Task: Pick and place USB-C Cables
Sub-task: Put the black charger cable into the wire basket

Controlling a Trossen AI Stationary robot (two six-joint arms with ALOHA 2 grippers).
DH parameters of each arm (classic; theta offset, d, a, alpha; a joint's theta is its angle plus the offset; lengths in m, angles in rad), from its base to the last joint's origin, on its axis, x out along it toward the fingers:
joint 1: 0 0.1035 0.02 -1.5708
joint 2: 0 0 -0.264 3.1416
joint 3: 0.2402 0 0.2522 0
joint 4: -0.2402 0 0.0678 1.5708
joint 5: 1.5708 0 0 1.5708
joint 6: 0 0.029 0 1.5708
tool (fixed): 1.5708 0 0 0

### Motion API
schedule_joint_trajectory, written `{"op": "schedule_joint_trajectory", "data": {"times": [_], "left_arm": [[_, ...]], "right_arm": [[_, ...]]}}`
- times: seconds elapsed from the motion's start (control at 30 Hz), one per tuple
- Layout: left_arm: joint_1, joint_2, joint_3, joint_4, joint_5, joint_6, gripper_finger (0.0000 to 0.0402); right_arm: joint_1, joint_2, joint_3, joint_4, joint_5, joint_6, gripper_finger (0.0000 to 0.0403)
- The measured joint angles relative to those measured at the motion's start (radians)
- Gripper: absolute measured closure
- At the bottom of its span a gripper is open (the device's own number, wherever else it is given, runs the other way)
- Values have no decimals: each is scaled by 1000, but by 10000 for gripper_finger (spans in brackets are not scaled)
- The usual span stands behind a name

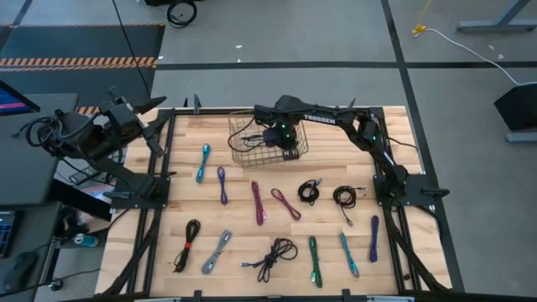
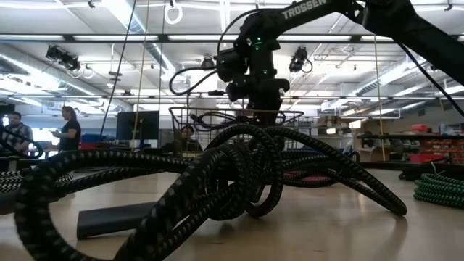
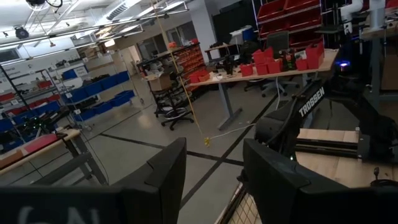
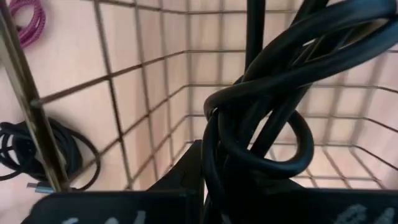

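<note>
I will let go of the black USB-C cable bundle with my right gripper inside the wire basket (image 1: 258, 148), toward its side facing the magenta cables.
A wire basket (image 1: 252, 143) stands on the wooden table near its far edge. My right gripper (image 1: 284, 143) reaches over it from the right and is shut on a black USB-C cable bundle (image 4: 261, 106) inside the basket walls (image 4: 143, 118). Other cable bundles lie flat on the table: teal (image 1: 202, 163), purple (image 1: 222, 184), magenta (image 1: 258, 201), two black coils (image 1: 309, 191) (image 1: 344, 197), and a near row with grey (image 1: 216, 252), black (image 1: 277, 256) and green (image 1: 314, 260). My left gripper (image 3: 214, 180) is open, parked off the table's left side. My right gripper holds the black cable bundle from above, pointing down into the basket. Several looped strands (image 4: 217, 155) pass between the fingers (image 4: 186, 174), and the bundle's loops reach out beyond them. Whether the bundle touches the basket floor cannot be told.
In the low view a black cable coil (image 2: 239, 174) fills the foreground and a green cable (image 2: 442, 190) lies at the right. The basket's wire walls close around the right gripper. People stand in the room beyond the table. Bare wood lies between the cable rows.
</note>
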Motion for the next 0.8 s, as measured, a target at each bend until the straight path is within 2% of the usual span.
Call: {"op": "schedule_joint_trajectory", "data": {"times": [0.37,0.57,0.8], "left_arm": [[0,0,0,0,0,0,234],[0,0,0,1,0,0,234],[0,0,0,1,0,0,234]], "right_arm": [[6,1,-118,72,-3,13,354],[7,0,-179,107,-46,18,354],[7,0,-201,126,-46,17,354]]}}
